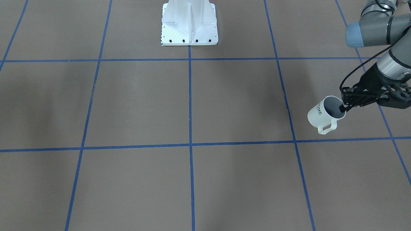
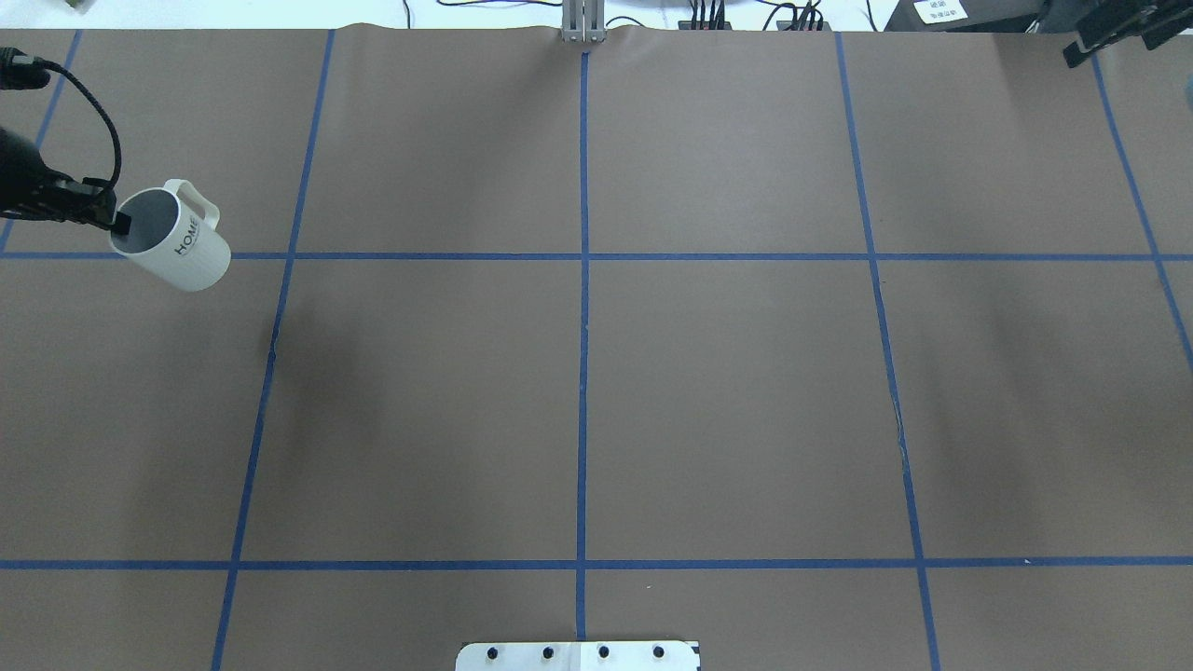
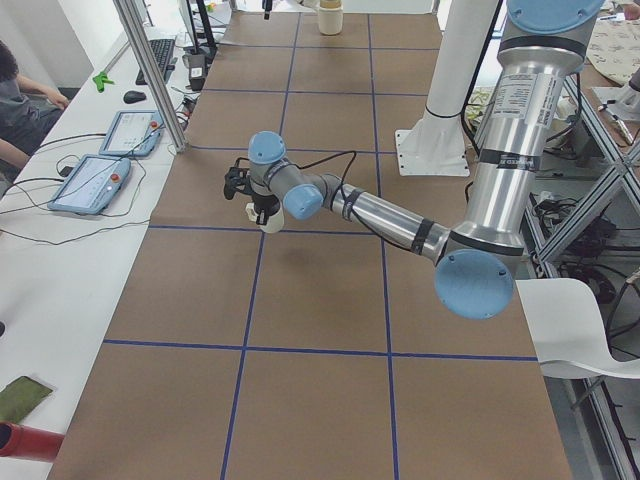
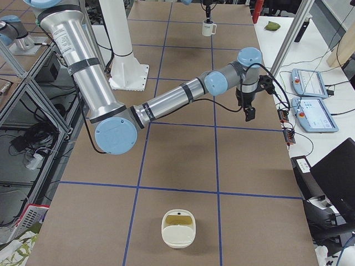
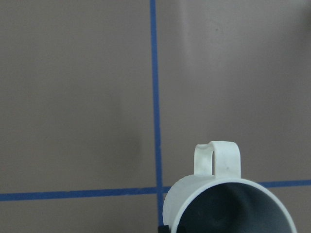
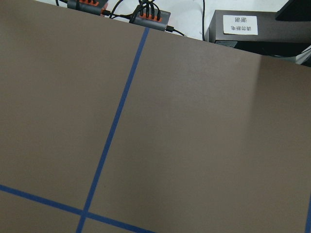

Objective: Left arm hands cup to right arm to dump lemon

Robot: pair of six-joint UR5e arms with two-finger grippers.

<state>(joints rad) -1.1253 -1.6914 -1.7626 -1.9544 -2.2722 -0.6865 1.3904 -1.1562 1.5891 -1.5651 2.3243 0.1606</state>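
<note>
My left gripper should release the smooth white cup and leave it on the bare table (image 1: 337,122), close beside the blue line that runs crosswise.
My left gripper (image 1: 345,106) is shut on the rim of the smooth white cup (image 1: 325,115), one finger inside and one outside. It holds the cup tilted above the table at my far left, handle pointing away from me. The cup also shows in the overhead view (image 2: 177,244), with the left gripper (image 2: 114,222) beside it, and in the left wrist view (image 5: 228,194). Its grey inside shows no lemon, so the lemon is hidden or out of view. My right gripper (image 4: 248,112) hangs above the table's far right. It is open.
The white robot pedestal (image 1: 189,27) stands at the table's middle on my side. A white bin (image 4: 178,228) with a yellowish inside sits at the table's right end. Tablets (image 4: 313,108) and cables lie beyond the far edge. A person (image 3: 20,105) sits there.
</note>
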